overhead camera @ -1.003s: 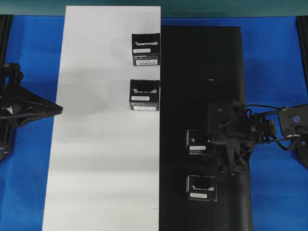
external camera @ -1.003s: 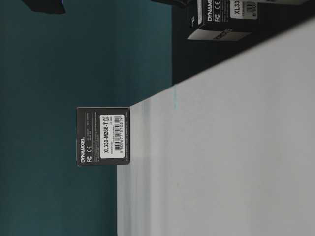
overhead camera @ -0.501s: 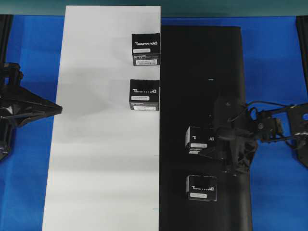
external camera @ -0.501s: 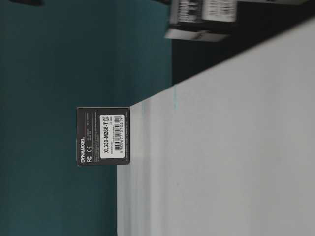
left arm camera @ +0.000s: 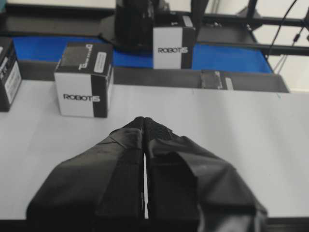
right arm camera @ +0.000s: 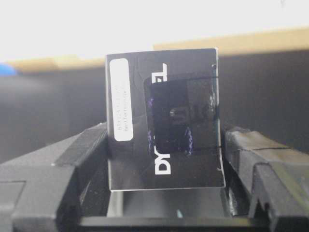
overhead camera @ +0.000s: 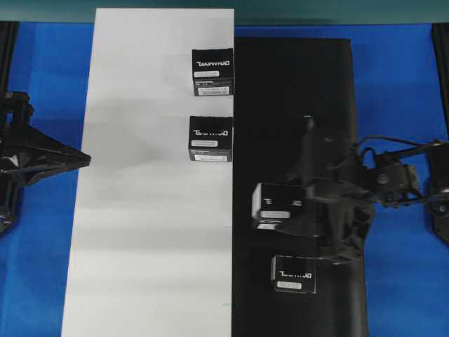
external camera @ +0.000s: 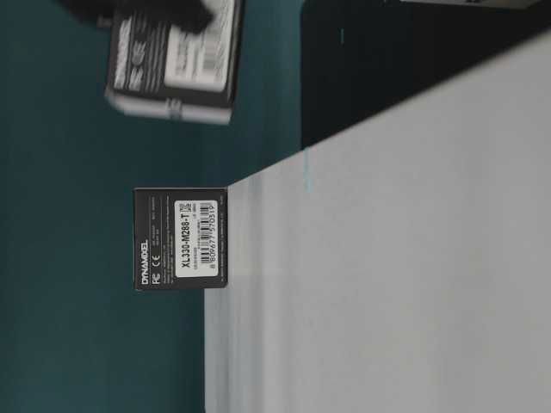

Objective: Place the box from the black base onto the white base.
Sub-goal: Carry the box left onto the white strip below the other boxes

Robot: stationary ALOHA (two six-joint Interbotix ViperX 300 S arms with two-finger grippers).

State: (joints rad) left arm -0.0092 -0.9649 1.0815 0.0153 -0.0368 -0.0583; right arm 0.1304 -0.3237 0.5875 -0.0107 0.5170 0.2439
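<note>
The robot's right gripper will release the small black box on the white base (overhead camera: 210, 200) just in front of its nearest box.
My right gripper (overhead camera: 293, 209) is shut on a small black box (overhead camera: 276, 205) with white lettering and holds it in the air over the left part of the black base (overhead camera: 295, 91). From the right wrist, the box (right arm camera: 164, 125) sits squarely between the two fingers (right arm camera: 82, 145). From table level the held box (external camera: 172, 56) hangs clear of the surface. The white base (overhead camera: 140, 246) lies directly left of the black one. My left gripper (overhead camera: 84, 160) is shut and empty at the white base's left edge, pointing right (left arm camera: 144, 121).
Another box (overhead camera: 294, 273) rests on the black base just in front of the held one. Two boxes (overhead camera: 212, 71) (overhead camera: 210, 138) stand on the white base along its right edge. Blue tabletop (overhead camera: 400, 84) surrounds both sheets.
My right gripper closed on the box, lifted it off the black base and carried it a little left toward the white base. The left arm stayed still.
</note>
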